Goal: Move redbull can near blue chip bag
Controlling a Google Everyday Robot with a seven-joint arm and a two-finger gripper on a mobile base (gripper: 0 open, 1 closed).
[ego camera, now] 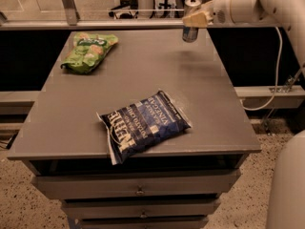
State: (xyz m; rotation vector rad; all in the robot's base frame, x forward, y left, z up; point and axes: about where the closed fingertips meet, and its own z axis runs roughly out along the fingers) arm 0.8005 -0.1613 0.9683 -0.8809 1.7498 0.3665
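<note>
Next, my gripper sets the redbull can down upright on the grey table (pixel 175 97) next to the far corner of the blue chip bag.
The redbull can (pixel 190 31) is slim and silver with a blue lower part. It is held upright at the table's far right edge, slightly above the surface. My gripper (pixel 195 18) reaches in from the right and is shut around the can's upper half, with one tan finger (pixel 196 19) across its front. The blue chip bag (pixel 143 125) lies flat near the table's front edge, dark navy with white lettering. It is far from the can, toward me and a little to the left.
A bright green chip bag (pixel 88 50) lies at the far left of the grey table (pixel 157 70). Drawers sit below the table's front edge. My white arm (pixel 252 4) stretches across the upper right. A cable hangs at the right.
</note>
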